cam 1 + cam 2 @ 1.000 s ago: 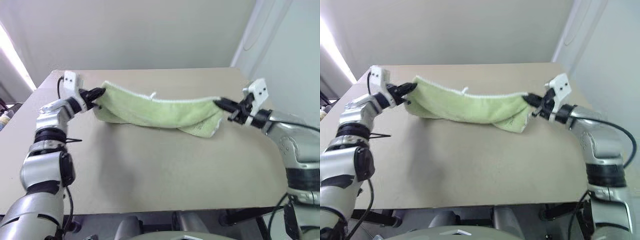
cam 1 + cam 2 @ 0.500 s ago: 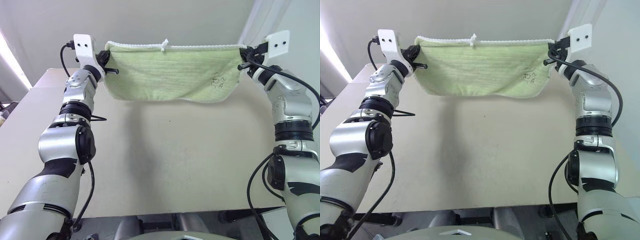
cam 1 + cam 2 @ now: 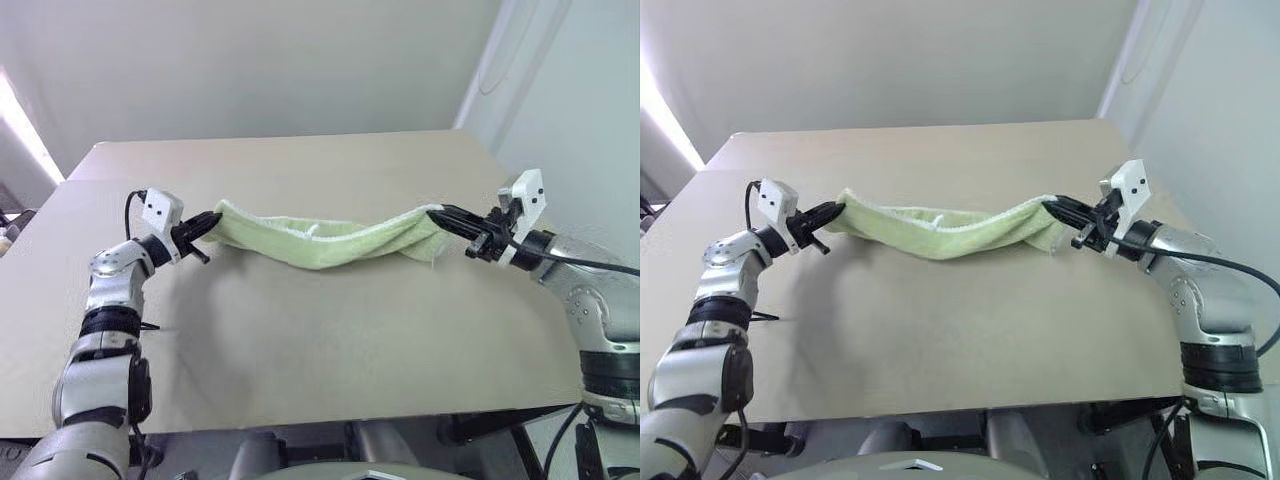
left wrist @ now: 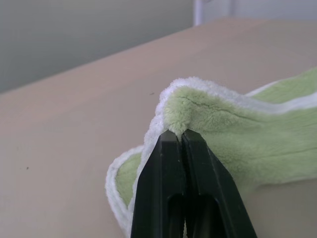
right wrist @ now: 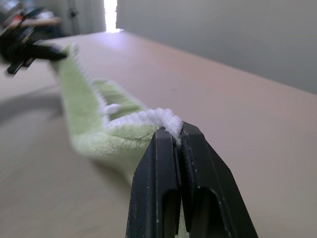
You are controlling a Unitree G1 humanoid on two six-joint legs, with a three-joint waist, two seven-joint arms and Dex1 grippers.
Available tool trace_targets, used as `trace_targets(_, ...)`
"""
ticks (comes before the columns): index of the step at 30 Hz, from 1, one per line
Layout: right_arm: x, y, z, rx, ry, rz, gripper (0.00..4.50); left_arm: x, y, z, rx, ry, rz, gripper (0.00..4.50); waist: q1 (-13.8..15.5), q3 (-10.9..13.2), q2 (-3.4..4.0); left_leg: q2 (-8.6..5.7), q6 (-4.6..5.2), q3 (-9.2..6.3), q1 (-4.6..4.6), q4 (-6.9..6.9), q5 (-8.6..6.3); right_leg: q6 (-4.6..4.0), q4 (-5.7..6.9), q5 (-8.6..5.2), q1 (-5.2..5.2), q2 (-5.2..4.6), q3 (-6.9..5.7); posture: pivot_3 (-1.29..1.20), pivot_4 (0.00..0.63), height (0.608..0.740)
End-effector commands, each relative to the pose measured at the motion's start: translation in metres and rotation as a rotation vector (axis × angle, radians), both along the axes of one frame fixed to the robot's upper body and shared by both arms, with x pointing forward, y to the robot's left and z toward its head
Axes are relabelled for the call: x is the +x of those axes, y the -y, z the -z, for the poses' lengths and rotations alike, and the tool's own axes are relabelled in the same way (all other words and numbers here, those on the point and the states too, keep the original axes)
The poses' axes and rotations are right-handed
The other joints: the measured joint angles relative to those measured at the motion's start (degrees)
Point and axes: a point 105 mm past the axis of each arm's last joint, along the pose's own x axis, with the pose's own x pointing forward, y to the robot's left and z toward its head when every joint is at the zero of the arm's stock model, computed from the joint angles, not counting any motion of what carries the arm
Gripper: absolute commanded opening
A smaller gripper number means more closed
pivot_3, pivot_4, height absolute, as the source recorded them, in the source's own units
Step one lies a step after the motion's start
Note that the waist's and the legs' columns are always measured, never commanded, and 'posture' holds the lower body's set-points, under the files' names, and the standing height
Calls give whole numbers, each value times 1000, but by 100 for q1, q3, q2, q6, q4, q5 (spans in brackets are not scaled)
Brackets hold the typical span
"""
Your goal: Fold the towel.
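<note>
The robot's left gripper needs to release the towel's corner on the bare tabletop (image 3: 199,257) just below that gripper's black fingers.
The towel (image 3: 320,238), light yellow-green with white stitched edging, stretches as a sagging band low over the table (image 3: 300,340) between my two grippers. My left gripper (image 3: 208,221) is shut on its left corner, and its black fingers (image 4: 168,163) pinch the green cloth just inside the edging in the left wrist view. At the right end, my right gripper (image 3: 440,214) is shut on the other corner (image 5: 166,119). The towel's middle droops onto the tabletop. A small white loop (image 5: 113,108) shows along the edge.
The beige table's far edge (image 3: 280,140) meets a pale wall. Its right edge (image 3: 560,330) runs close under my right arm. Bare tabletop spreads in front of the towel toward the near edge (image 3: 300,420).
Both grippers have come down from holding the towel spread high in the air. The towel now sags low onto the table as a narrow band.
</note>
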Motion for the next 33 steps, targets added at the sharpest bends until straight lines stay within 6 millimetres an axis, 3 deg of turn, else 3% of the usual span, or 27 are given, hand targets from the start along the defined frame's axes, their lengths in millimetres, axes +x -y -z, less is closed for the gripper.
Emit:
trace_targets(1,-14,-3,10,-78,-32,-44,0,-19,-5,-24,2,66,43,18,-7,-1,2,2,-1,2,38,-1,0,-1,-4,-1,21,-1,0,0,0,712)
trace_targets(7,-33,-1,30,-154,-95,-78,0,-56,-17,-21,-9,-16,80,18,-9,-1,3,7,-1,5,72,-2,-1,-1,0,-3,30,0,-2,0,0,712)
trace_targets(13,-48,1,35,-162,-121,-84,0,-86,-30,-10,50,-89,94,18,-9,0,3,11,-2,9,65,-16,-1,-4,-8,-7,14,3,-1,0,0,712)
trace_targets(17,-72,1,38,-170,-173,-125,0,-104,-43,3,147,-128,111,18,10,0,2,10,-3,9,64,-15,-2,-3,-15,-7,14,-1,-4,0,0,712)
trace_targets(22,-91,-2,36,-182,-215,-150,0,-111,-47,11,178,-91,127,18,-6,0,2,14,-6,12,63,-17,-4,-3,-27,-8,13,-5,-7,0,0,712)
trace_targets(28,-97,-5,36,-193,-231,-159,0,-109,-46,16,139,-104,115,18,-19,0,-3,32,-20,20,65,-18,-12,-3,-39,-8,10,-7,-30,0,0,712)
trace_targets(33,-77,-4,40,-205,-200,-103,0,-101,-48,24,89,-174,50,18,-25,3,-4,33,-23,20,63,-22,-14,-3,-42,-8,6,-10,-35,0,0,712)
